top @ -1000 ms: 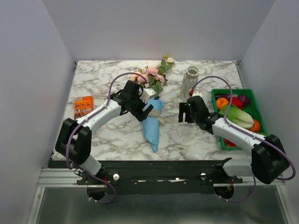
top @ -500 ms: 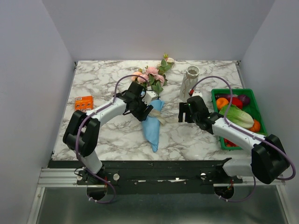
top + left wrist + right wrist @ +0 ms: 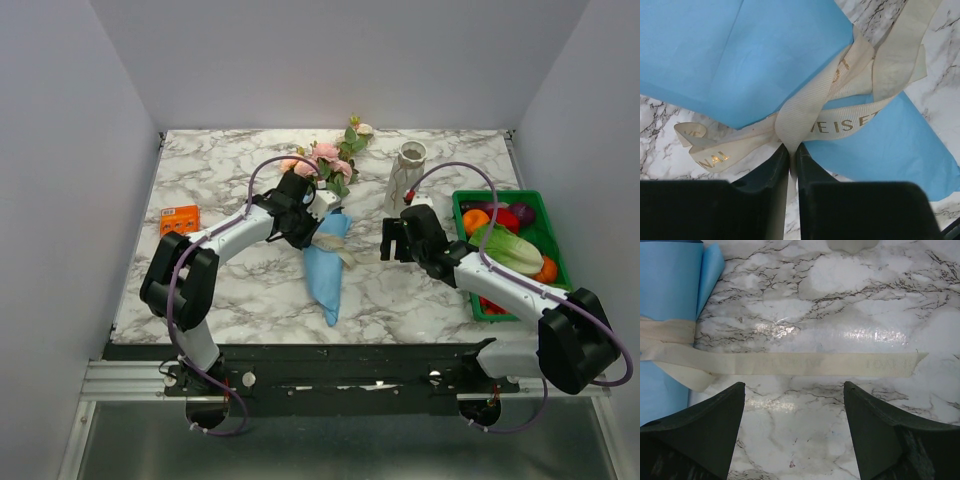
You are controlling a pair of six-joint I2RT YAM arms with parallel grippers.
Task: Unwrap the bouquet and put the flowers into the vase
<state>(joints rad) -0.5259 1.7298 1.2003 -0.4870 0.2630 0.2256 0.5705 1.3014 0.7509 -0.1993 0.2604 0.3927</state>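
The ribbon has a loose tail (image 3: pixel 362 259) (image 3: pixel 771 364) beside the blue paper. My right gripper should close next on the part of that tail just beside the blue paper, nearer the knot than the tail's loose end.
The bouquet (image 3: pixel 326 268) lies mid-table, a blue paper cone with its point toward me. Its pink and peach flowers (image 3: pixel 324 160) stick out at the far end. A beige ribbon (image 3: pixel 840 125) with gold lettering is tied round the blue paper (image 3: pixel 740 50). My left gripper (image 3: pixel 792 148) is shut on a loop of that ribbon at the knot. My right gripper (image 3: pixel 792 390) hovers open just right of the cone, above the marble. One loose ribbon tail (image 3: pixel 790 363) lies flat just beyond its fingertips. The off-white vase (image 3: pixel 405 178) stands upright behind the right gripper.
A green crate (image 3: pixel 534 205) of toy produce, with a lettuce (image 3: pixel 508 250), sits at the right edge. A small orange box (image 3: pixel 179 221) lies at the left. White walls enclose the marble table (image 3: pixel 230 160) on three sides.
My left gripper has closed from wide open onto the ribbon at the knot, and its arm has drawn in closer to the bouquet. The right arm has stayed still.
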